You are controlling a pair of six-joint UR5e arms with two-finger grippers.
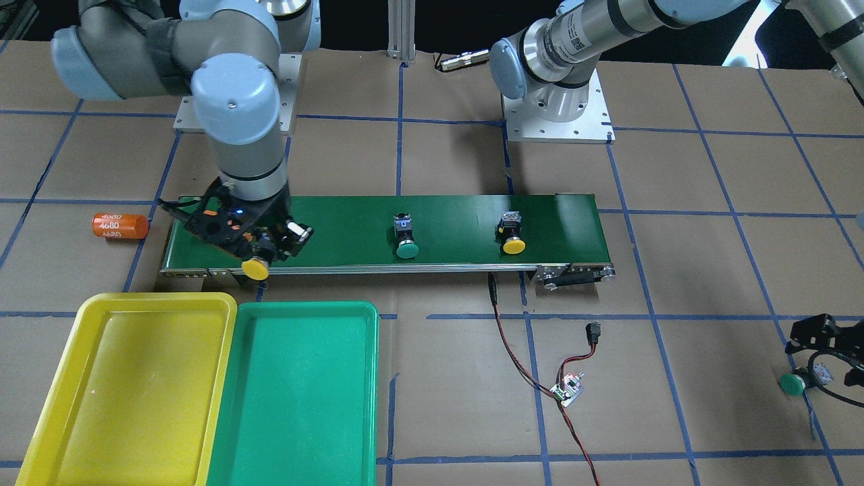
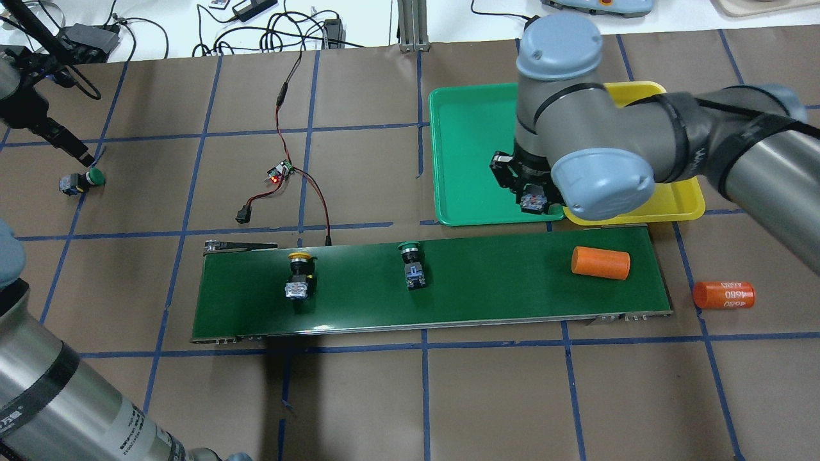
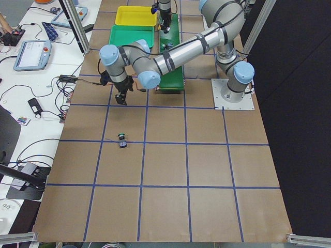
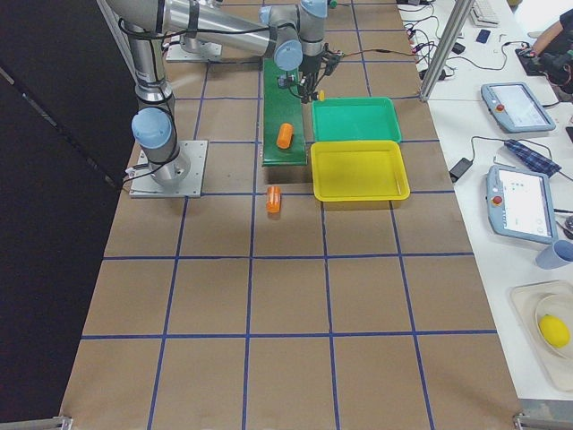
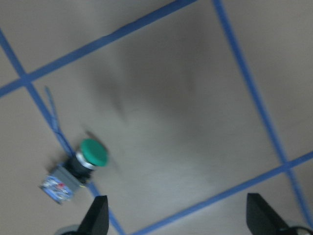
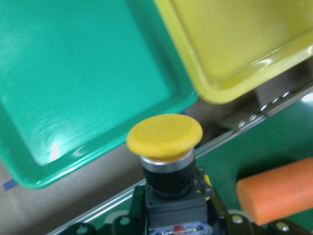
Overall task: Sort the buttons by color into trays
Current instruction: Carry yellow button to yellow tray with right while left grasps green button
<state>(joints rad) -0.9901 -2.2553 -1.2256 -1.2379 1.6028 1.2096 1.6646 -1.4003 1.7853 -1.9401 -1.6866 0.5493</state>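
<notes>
The green button lies on the paper, and I need to close my left gripper on its boxy base [image 1: 819, 375] [image 5: 65, 179], just behind the round green cap of the button.
My right gripper [image 1: 268, 251] is shut on a yellow button [image 6: 165, 138], held over the conveyor's edge beside the green tray [image 2: 467, 141] and the yellow tray [image 1: 135, 391]. Both trays hold nothing. A green button [image 2: 411, 264] and a second yellow button [image 2: 298, 276] lie on the belt. Another green button [image 5: 84, 162] lies on the paper at the far left end. My left gripper [image 5: 178, 220] hangs open above it, offset to one side, and is not touching it.
The dark-green conveyor belt [image 2: 487, 282] runs across the middle. An orange cylinder [image 2: 600, 262] lies on the belt near my right gripper, and another [image 2: 724, 294], marked "4680", on the paper beyond the belt's end. A small circuit board with wires [image 2: 280, 171] lies behind the belt.
</notes>
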